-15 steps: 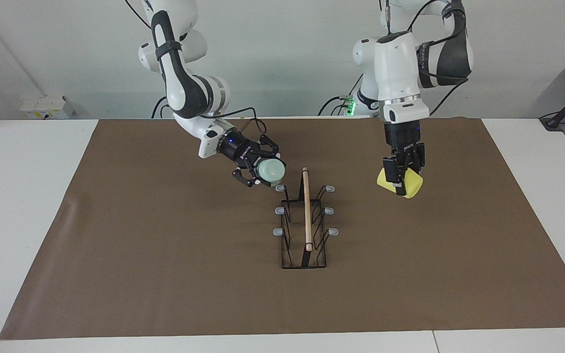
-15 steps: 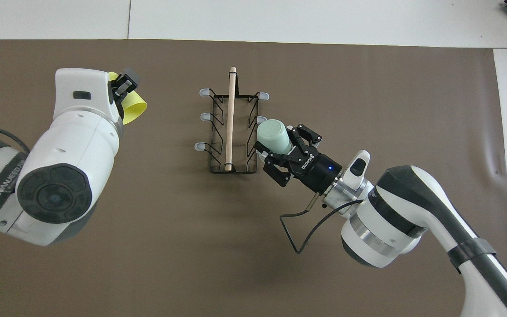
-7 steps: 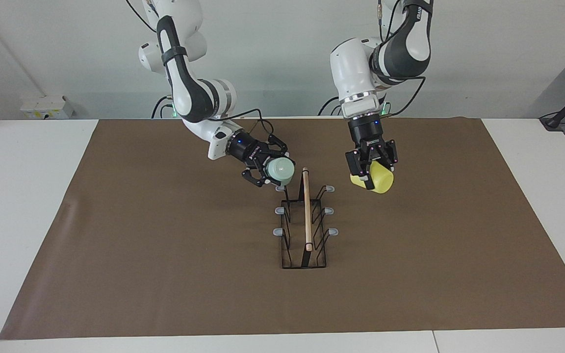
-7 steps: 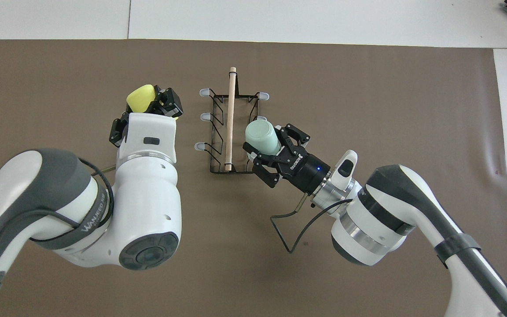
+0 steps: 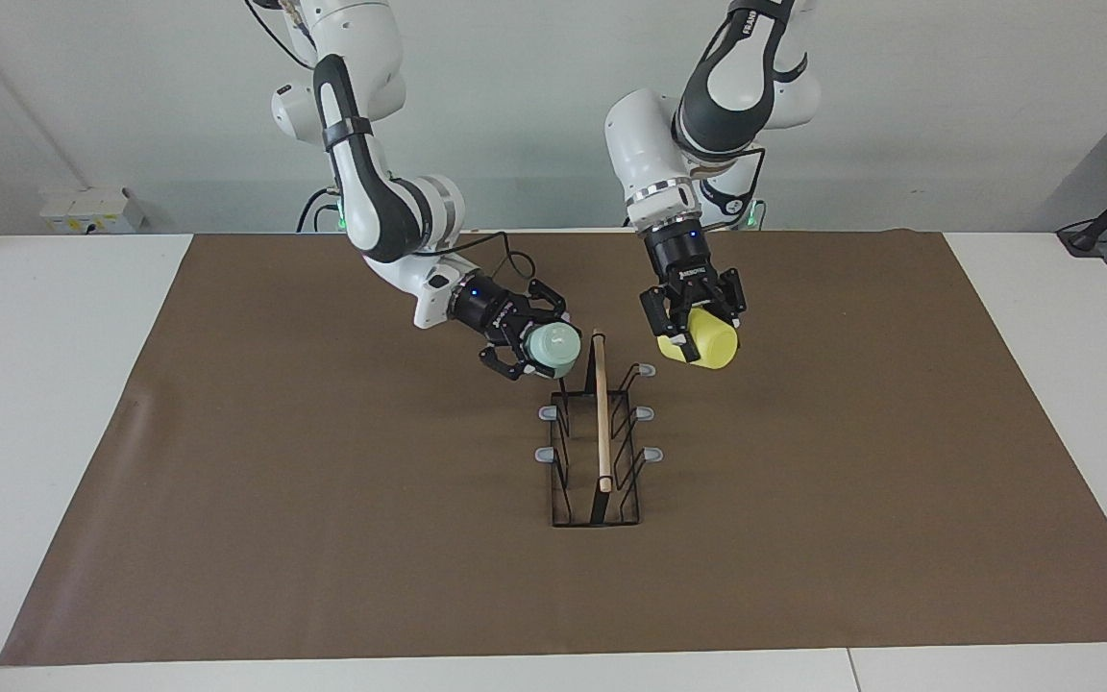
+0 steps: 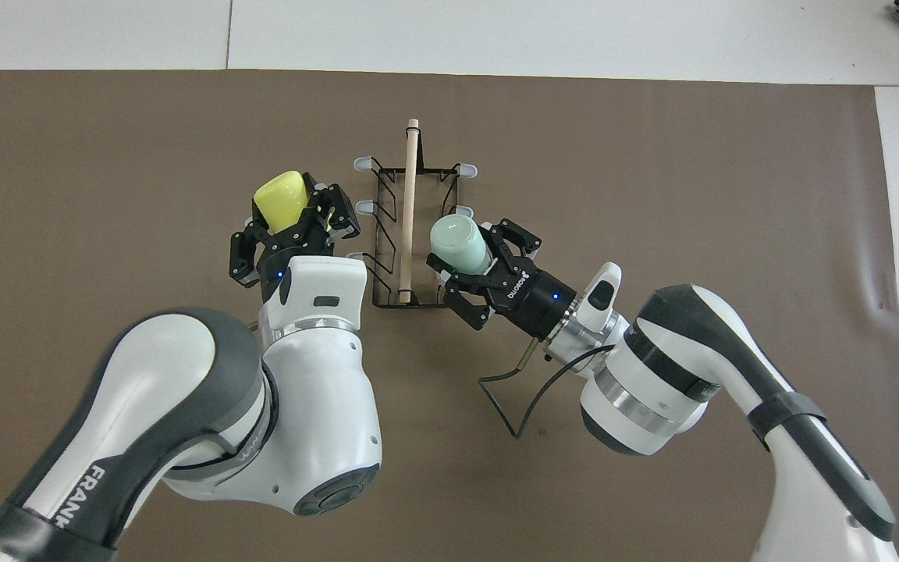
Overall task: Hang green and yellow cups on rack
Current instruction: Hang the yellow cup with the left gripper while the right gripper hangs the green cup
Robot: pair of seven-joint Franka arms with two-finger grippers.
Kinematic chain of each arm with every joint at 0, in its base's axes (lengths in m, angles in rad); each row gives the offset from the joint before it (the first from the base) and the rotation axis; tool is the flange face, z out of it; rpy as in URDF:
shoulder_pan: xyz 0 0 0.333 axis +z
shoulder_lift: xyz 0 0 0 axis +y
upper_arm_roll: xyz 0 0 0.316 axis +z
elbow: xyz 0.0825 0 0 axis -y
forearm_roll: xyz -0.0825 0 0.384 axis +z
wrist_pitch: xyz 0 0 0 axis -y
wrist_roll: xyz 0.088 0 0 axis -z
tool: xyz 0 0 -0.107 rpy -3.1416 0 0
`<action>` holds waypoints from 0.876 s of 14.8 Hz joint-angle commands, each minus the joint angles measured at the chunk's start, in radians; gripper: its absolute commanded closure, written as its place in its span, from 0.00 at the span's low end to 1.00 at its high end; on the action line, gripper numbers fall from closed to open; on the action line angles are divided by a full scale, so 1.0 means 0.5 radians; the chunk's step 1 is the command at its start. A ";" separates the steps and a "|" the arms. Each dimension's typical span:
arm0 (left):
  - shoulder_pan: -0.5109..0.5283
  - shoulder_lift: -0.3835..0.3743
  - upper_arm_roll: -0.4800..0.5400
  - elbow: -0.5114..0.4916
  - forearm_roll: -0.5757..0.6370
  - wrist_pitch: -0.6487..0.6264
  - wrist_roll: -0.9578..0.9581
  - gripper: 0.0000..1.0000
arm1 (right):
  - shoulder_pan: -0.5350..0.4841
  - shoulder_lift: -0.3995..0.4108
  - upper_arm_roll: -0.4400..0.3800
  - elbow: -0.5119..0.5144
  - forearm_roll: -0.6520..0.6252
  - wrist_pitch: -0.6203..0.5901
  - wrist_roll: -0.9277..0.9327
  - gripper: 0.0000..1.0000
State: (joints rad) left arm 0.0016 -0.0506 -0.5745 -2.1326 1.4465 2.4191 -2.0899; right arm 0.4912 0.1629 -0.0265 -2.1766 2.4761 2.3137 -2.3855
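Observation:
Next, my left gripper lets go of the yellow cup on the rack's grey-tipped peg (image 6: 361,257), the one that is opposite the mint green cup.
The rack (image 5: 599,452) (image 6: 409,226), black wire with a pale wooden rod and grey-tipped prongs, stands on the brown mat's middle. My right gripper (image 5: 527,341) (image 6: 474,261) is shut on the mint green cup (image 5: 554,348) (image 6: 454,242), held tilted in the air over the rack's prong nearest the robots on the right arm's side. That prong is hidden by the cup. My left gripper (image 5: 693,322) (image 6: 297,222) is shut on the yellow cup (image 5: 704,340) (image 6: 280,199), held in the air beside the rack on the left arm's side.
The brown mat (image 5: 323,500) covers most of the white table (image 5: 44,384). Five grey prong tips of the rack show free in the facing view. A black cable loops under my right wrist (image 6: 508,398).
My left gripper carried the yellow cup toward the rack and turned it. My right gripper moved the green cup closer, over the rack's nearest prong.

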 commanded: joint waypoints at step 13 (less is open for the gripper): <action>-0.061 0.159 -0.198 -0.113 0.472 -0.582 -0.655 1.00 | -0.053 0.168 0.004 0.043 0.202 -0.185 -0.368 1.00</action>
State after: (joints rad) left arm -0.0079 -0.0118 -0.6629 -2.1863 1.6348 2.1972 -2.3650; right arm 0.4677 0.2389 -0.0312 -2.1661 2.5291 2.2167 -2.5351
